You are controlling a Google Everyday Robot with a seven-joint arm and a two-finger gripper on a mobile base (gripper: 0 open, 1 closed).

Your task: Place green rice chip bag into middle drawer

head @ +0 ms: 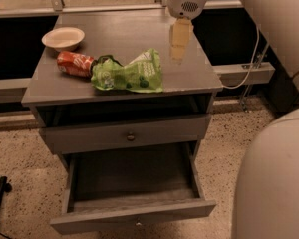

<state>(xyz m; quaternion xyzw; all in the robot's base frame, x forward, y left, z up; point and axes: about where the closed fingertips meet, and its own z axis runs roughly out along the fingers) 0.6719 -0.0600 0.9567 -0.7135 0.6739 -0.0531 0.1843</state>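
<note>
I should next close my gripper on the green rice chip bag's half (138, 72) that is farther from the red soda can, near the middle of the bag.
The green rice chip bag (130, 73) lies crumpled on the grey cabinet top (124, 34), near its front edge. A red soda can (74, 63) lies on its side touching the bag's left end. My gripper (180, 46) hangs over the right part of the top, up and to the right of the bag, apart from it and holding nothing. The middle drawer (132, 185) is pulled out below, wide and shallow, with nothing in it. The drawer above it, with a round knob (130, 137), is closed.
A cream bowl (63, 38) stands at the back left of the top. My white arm fills the right edge of the view. A cable (249, 66) hangs by a rail to the right. Speckled floor surrounds the cabinet.
</note>
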